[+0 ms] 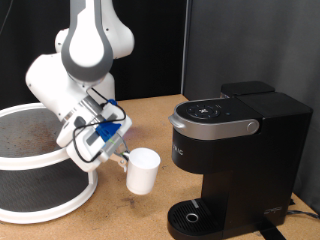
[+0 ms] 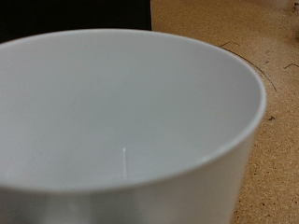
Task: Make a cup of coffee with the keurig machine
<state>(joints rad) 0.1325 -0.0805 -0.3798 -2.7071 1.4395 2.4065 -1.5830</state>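
Observation:
I need to set the white cup on the round drip tray at the keurig machine's base [image 1: 191,221] with my gripper.
A small white cup [image 1: 142,170] hangs tilted above the wooden table, held at its side by my gripper [image 1: 122,155], which is shut on it. The cup is to the exterior view's left of the keurig machine [image 1: 235,150], a large black coffee maker with a silver-grey band round its brew head and a round drip tray [image 1: 192,216] at its base. The cup is a short gap from the machine and higher than the tray. In the wrist view the cup's white empty inside [image 2: 121,112] fills almost the whole picture; my fingers do not show there.
A round white-rimmed stand with a brown top [image 1: 35,150] sits at the exterior view's left, under the arm. A cable [image 1: 300,210] runs by the machine at the right. Cork-brown table [image 2: 252,56] lies beyond the cup.

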